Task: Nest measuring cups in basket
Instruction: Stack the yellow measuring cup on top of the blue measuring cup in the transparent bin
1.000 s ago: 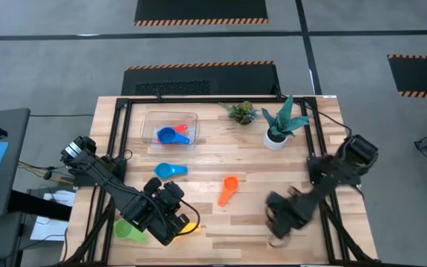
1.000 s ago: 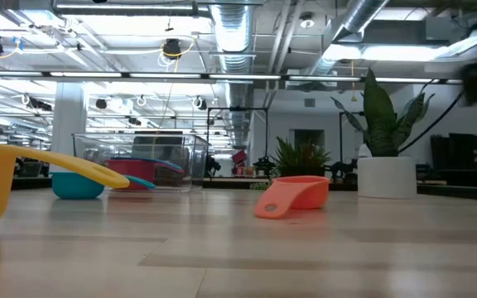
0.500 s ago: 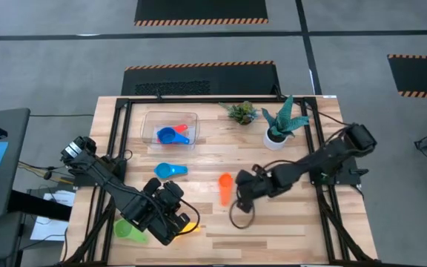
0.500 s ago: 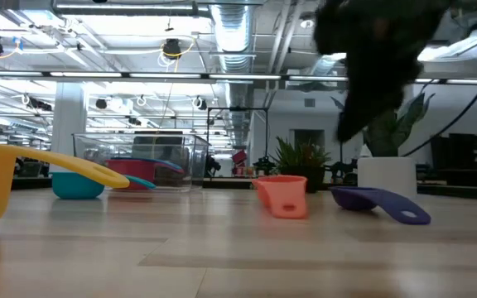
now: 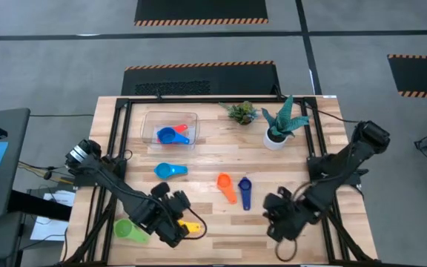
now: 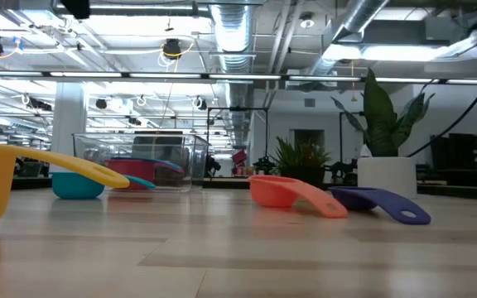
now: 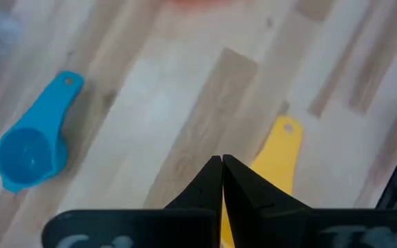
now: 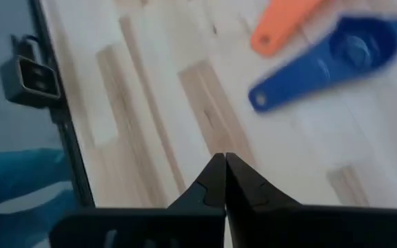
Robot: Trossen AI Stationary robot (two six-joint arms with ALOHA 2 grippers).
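I will next move my left gripper from the yellow cup's handle to the rim of its bowl (image 5: 183, 225) and close it.
The clear basket (image 5: 170, 127) stands at the far left and holds a blue cup (image 5: 167, 136) and a red cup (image 5: 181, 129). On the wood lie a light blue cup (image 5: 170, 170), an orange cup (image 5: 227, 185) and a dark blue cup (image 5: 244, 191), the last two side by side. The yellow cup (image 5: 190, 227) and the green cup (image 5: 130, 230) rest near the front left. My left gripper (image 7: 222, 162) hovers shut beside the yellow cup's handle (image 7: 278, 155). My right gripper (image 8: 222, 160) is shut and empty at the near right (image 5: 276, 221), apart from the dark blue cup (image 8: 336, 58).
A white pot with a green plant (image 5: 276, 132) and a small succulent (image 5: 241, 112) stand at the far right. Black frame rails (image 5: 117, 148) run along the table's sides. Bare wood lies between the cups and the front edge.
My right gripper swung toward the table's middle, up to the orange cup, then drew back toward the near right edge and rose. The dark blue cup, unseen a second ago, now lies beside the orange cup, which has turned about. My left gripper rolled a little over the yellow cup.
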